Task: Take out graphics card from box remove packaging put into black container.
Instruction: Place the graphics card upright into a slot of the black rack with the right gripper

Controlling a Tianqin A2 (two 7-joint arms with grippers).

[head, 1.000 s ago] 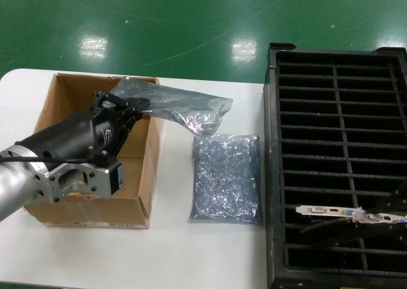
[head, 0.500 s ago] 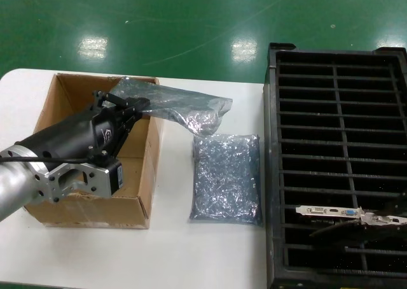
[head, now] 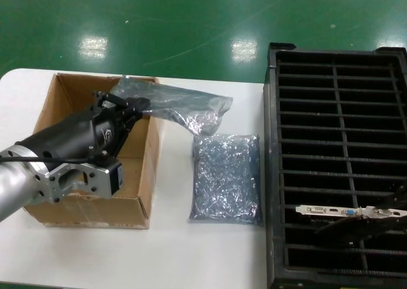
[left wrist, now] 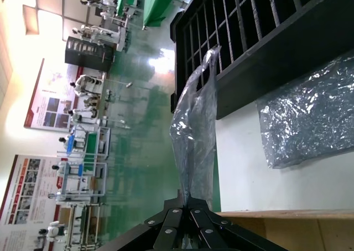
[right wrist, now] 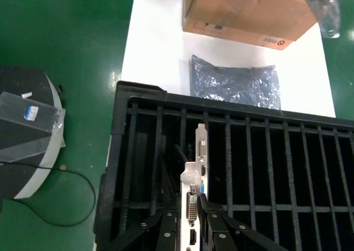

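Next, my right gripper lets go of the graphics card in the slot just nearer than the other silver bracket (head: 319,232) (right wrist: 169,162).
My left gripper (head: 135,104) hangs over the far right corner of the brown box (head: 141,174). It is shut on one end of the crinkly packaging (head: 181,105), which hangs out past the box wall. The left wrist view shows my left gripper (left wrist: 188,198) pinching the packaging (left wrist: 193,124). My right gripper (right wrist: 193,224) is shut on the silver bracket of the graphics card (right wrist: 200,148). The graphics card (head: 331,210) lies along a near slot of the black container (head: 275,174); how deep it sits I cannot tell.
A flatter bluish-grey bag (head: 226,177) lies on the white table between box and container; it also shows as the flat bag (right wrist: 235,85). The box (right wrist: 243,10) stands to the left of it. A round grey base (right wrist: 30,151) stands on the green floor beside the container (right wrist: 119,151).
The dark board of the card has shifted a little to the right over the near slots. The left arm and the packaging have not moved.
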